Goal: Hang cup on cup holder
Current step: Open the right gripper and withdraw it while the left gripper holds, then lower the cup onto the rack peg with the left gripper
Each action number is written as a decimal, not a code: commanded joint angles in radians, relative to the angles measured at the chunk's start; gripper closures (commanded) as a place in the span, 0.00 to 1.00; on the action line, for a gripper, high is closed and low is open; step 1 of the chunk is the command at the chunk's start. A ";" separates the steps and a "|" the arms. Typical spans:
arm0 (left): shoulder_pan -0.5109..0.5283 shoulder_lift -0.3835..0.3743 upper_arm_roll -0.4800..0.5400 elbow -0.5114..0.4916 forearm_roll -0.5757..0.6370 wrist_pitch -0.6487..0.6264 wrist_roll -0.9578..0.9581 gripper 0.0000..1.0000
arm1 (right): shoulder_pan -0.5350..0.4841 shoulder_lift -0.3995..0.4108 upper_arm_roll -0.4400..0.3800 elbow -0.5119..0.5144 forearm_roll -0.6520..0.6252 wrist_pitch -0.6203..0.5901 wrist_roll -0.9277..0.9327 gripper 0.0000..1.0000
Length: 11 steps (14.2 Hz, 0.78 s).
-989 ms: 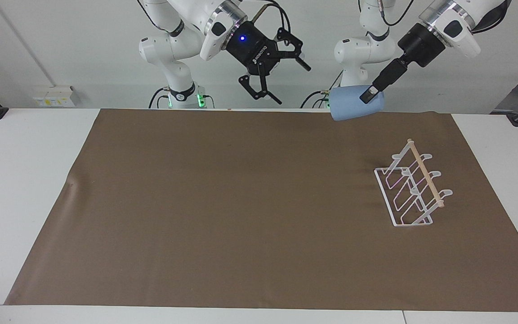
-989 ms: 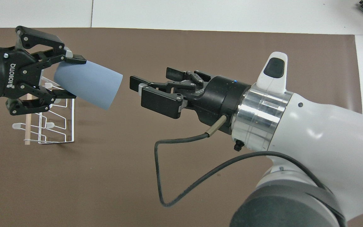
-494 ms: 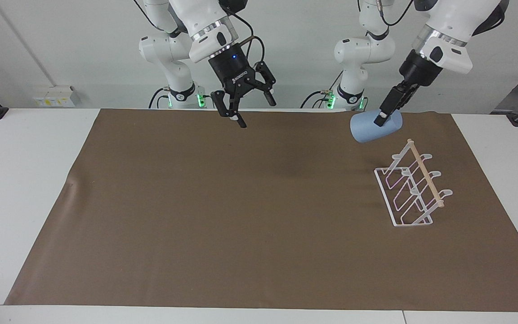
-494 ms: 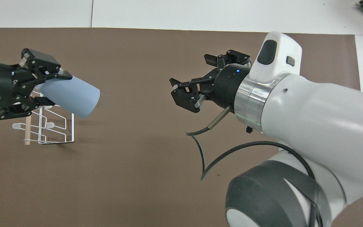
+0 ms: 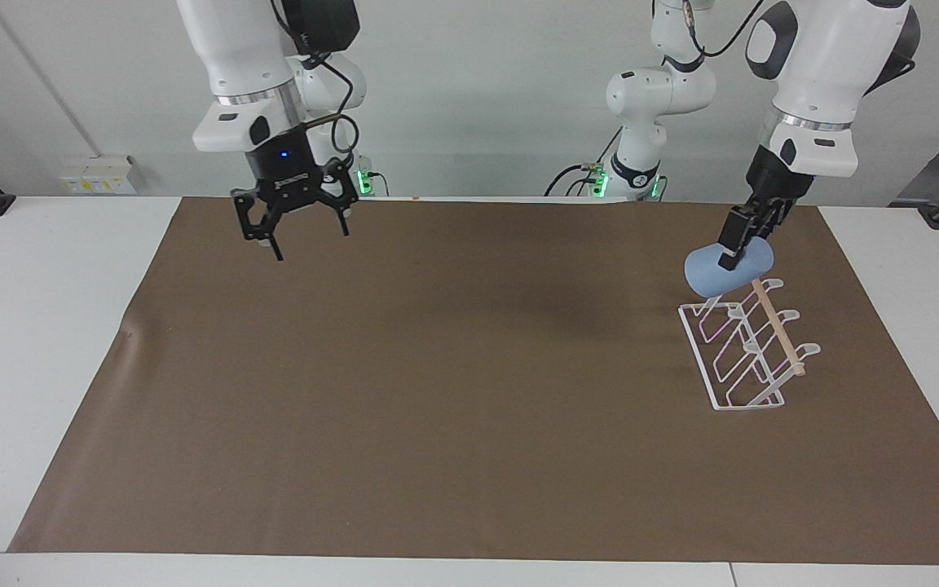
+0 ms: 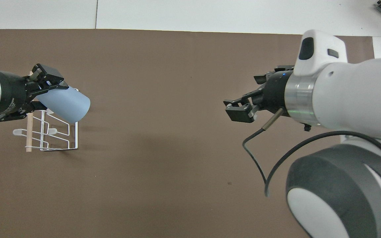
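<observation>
Next, I release the light-blue cup, now hanging tilted over the cup holder, with my left gripper on the cup holder's end peg point(image 6: 59, 93) farther from the robots.
The light-blue cup point(image 5: 712, 279) lies tilted in my left gripper point(image 5: 731, 259), whose fingers are shut on its sides near the base. It hangs over the end of the white wire cup holder point(image 5: 751, 350) that is farther from the robots; I cannot tell whether it touches. In the overhead view the cup point(image 6: 68, 105) covers that end of the cup holder point(image 6: 56, 134), with the left gripper point(image 6: 52, 96) on it. My right gripper point(image 5: 305, 240) is open and empty, pointing down over the brown mat toward the right arm's end; it also shows in the overhead view point(image 6: 242, 99).
A brown mat point(image 5: 437, 391) covers most of the white table point(image 5: 37, 342). The cup holder stands on the mat toward the left arm's end. The right arm's cable point(image 6: 260, 165) hangs below its wrist.
The left gripper has carried the cup down and over to the cup holder's farther end. The right gripper has swung away toward the right arm's end and turned to point down.
</observation>
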 commanded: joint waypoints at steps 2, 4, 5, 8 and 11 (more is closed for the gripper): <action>0.035 -0.036 -0.004 -0.112 0.104 0.154 0.023 1.00 | -0.092 -0.048 0.016 -0.073 -0.031 -0.040 0.115 0.00; 0.041 -0.017 -0.004 -0.115 0.140 0.182 0.018 1.00 | -0.113 -0.074 0.015 -0.123 -0.029 -0.054 0.201 0.00; 0.043 -0.008 -0.004 -0.118 0.144 0.199 0.017 1.00 | -0.115 -0.085 0.013 -0.136 -0.031 -0.071 0.212 0.00; 0.062 0.020 -0.004 -0.124 0.150 0.270 0.017 1.00 | -0.135 -0.121 0.007 -0.189 -0.031 -0.141 0.264 0.00; 0.075 0.052 -0.004 -0.156 0.157 0.365 0.015 1.00 | -0.133 -0.148 0.010 -0.230 -0.026 -0.149 0.332 0.00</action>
